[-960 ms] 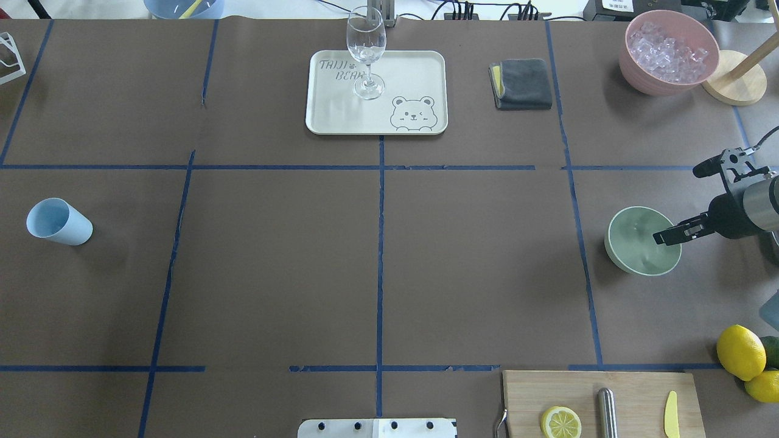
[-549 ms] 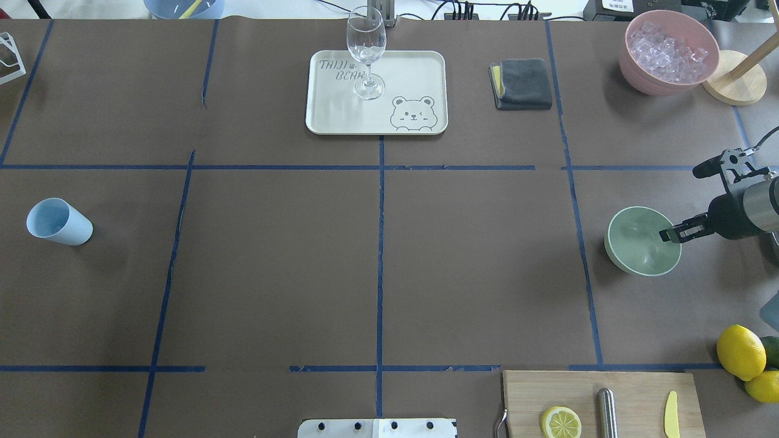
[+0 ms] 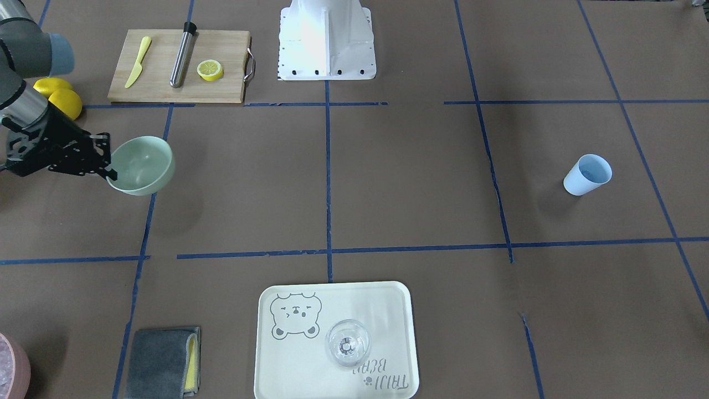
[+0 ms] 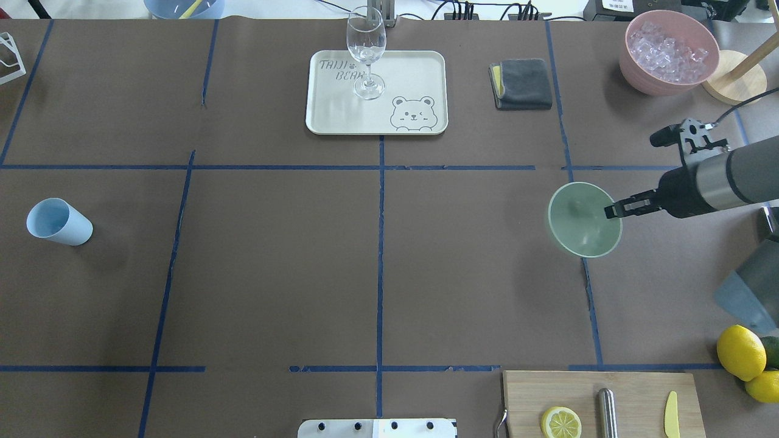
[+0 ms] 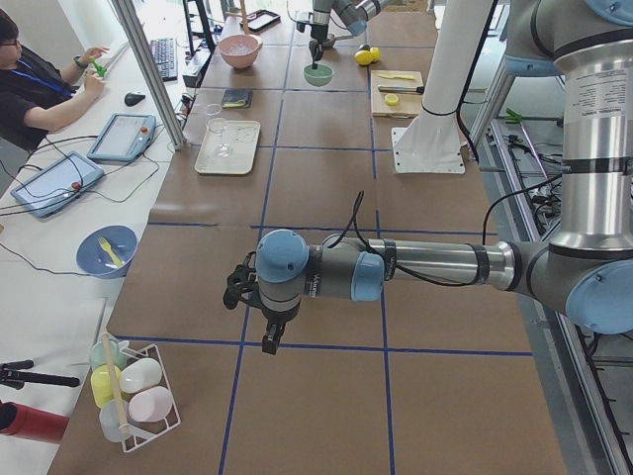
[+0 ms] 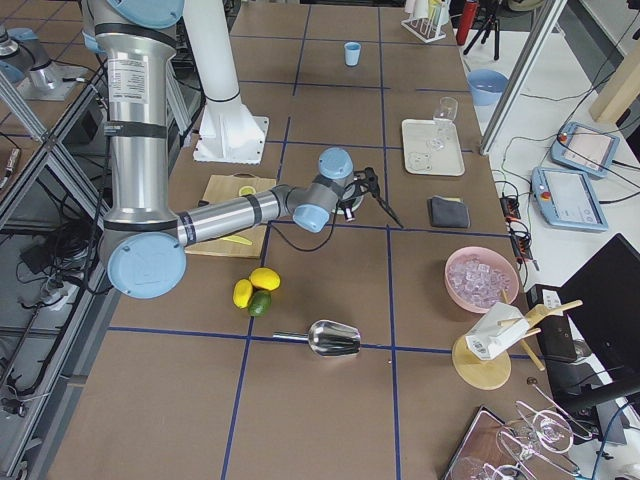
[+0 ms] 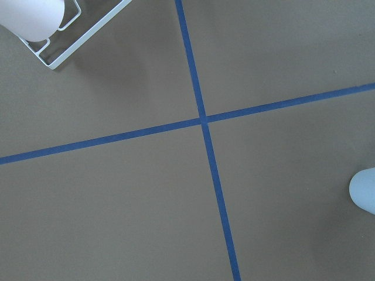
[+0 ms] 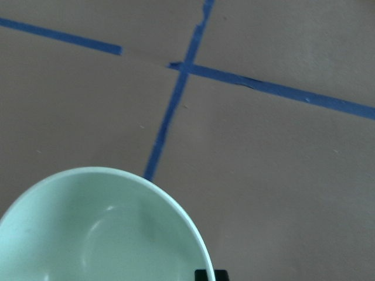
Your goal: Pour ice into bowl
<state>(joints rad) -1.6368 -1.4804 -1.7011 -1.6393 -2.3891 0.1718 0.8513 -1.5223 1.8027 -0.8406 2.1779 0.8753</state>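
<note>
I need to let go of the bowl, now hanging tilted above the table, with my right gripper in the middle of the taped square (image 3: 419, 178) just before the light blue cup.
The pale mint-green bowl (image 4: 584, 222) (image 3: 144, 163) hangs tilted above the table, its shadow on the paper beneath. My right gripper (image 4: 608, 212) (image 3: 111, 169) is shut on its rim from the right side. In the right wrist view the bowl (image 8: 99, 234) fills the lower left and looks empty. The ice is in the pink bowl at the back right. A light blue cup (image 4: 58, 221) (image 3: 587, 174) stands far off on the left side of the table. My left gripper (image 5: 267, 341) shows only in the exterior left view, low over the table near that cup's end; I cannot tell its state.
A tray (image 4: 420, 73) with a wine glass (image 4: 366, 48) sits at the back centre, a grey cloth (image 4: 523, 83) to its right. The pink bowl (image 4: 668, 52) of ice stands back right. Cutting board (image 4: 633, 395), lemons (image 4: 739, 351) and a metal scoop (image 6: 333, 338) lie near the right arm's base.
My right gripper has risen with the bowl and carried it leftward toward the table's middle; the bowl has left the table and tilted. The cup has not moved.
</note>
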